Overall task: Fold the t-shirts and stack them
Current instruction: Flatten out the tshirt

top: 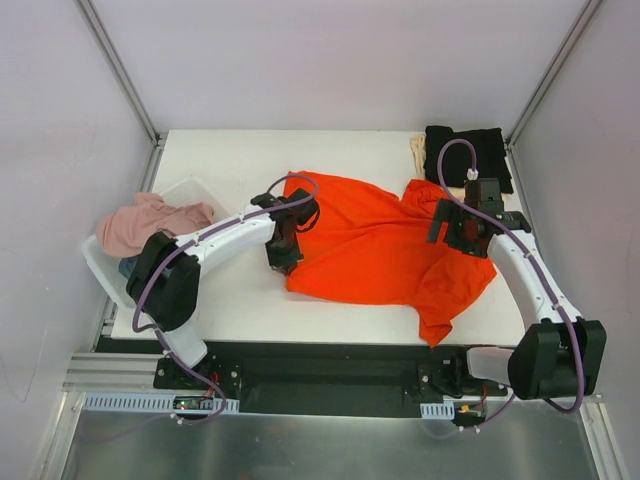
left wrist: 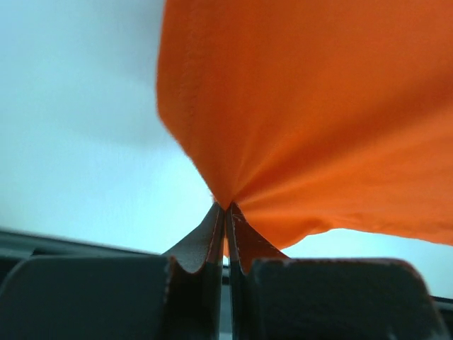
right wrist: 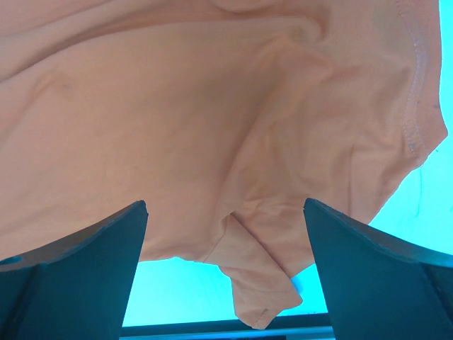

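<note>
The edge of the orange t-shirt bends in toward the bunched cloth in my left gripper, so I need to open it, grab the t-shirt's corner [top: 293,287] and pull it straight.
A bright orange-red t-shirt [top: 370,245] lies spread and wrinkled across the middle of the white table [top: 230,160]. My left gripper [top: 283,252] is at the shirt's left edge. In the left wrist view that gripper [left wrist: 226,207] is shut on a pinch of the orange cloth [left wrist: 318,120], which fans out from the tips. My right gripper [top: 452,225] hovers over the shirt's right side. In the right wrist view it [right wrist: 225,205] is open, with the shirt [right wrist: 212,106] and a folded sleeve corner [right wrist: 265,283] lying between its fingers, untouched.
A folded black t-shirt [top: 466,155] sits at the back right corner on a cream-beige one [top: 417,152]. A white plastic tub [top: 190,192] at the left edge holds a crumpled dusty pink t-shirt [top: 150,222] and a bit of grey-blue cloth [top: 128,266].
</note>
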{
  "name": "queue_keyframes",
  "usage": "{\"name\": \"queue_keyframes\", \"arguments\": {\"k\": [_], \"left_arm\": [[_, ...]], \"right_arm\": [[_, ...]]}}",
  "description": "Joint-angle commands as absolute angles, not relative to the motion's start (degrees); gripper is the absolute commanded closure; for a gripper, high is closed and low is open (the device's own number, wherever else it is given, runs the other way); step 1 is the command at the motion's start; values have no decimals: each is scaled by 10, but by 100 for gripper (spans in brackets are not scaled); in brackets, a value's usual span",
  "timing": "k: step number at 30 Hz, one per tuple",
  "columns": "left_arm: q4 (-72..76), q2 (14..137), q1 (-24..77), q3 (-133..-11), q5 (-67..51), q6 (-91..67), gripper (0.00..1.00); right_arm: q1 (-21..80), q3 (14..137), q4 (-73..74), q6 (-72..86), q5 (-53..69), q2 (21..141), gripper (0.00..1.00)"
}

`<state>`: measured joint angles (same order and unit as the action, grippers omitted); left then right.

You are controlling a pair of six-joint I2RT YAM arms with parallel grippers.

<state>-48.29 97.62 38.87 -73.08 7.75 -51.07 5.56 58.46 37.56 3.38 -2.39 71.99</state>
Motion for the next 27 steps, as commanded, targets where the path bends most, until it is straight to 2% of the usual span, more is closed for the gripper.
{"name": "queue_keyframes", "arguments": {"k": [1,6,11,13,14,16,17,18,20,22,26,27], "left_arm": [[-663,989,388,-738,137,-541,100],[-681,1008,388,-787,152,-532,99],[-621,1130,395,-893,98,-468,96],[-598,1186,400,-947,78,-453,86],[-598,1202,401,-986,69,-441,65],[-597,1228,401,-1013,56,-424,50],[-597,1230,402,-1027,51,-418,36],[-596,1226,402,-1030,52,-411,30],[-595,1199,402,-1019,70,-403,20],[-592,1150,402,-999,80,-403,18],[-570,1038,401,-873,88,-425,13],[-565,1015,400,-848,90,-433,9]], "right_arm": [[58,584,385,29,-32,706,4],[58,584,378,28,-30,710,4],[57,586,384,26,-46,711,4],[57,587,392,27,-59,708,3],[58,590,395,28,-69,701,4],[57,590,396,29,-70,692,4],[58,589,397,30,-69,681,4],[58,588,397,32,-69,677,4],[58,583,396,33,-66,667,3],[58,577,396,37,-60,656,3],[59,568,399,42,-47,648,4],[58,563,399,41,-47,646,3]]}}
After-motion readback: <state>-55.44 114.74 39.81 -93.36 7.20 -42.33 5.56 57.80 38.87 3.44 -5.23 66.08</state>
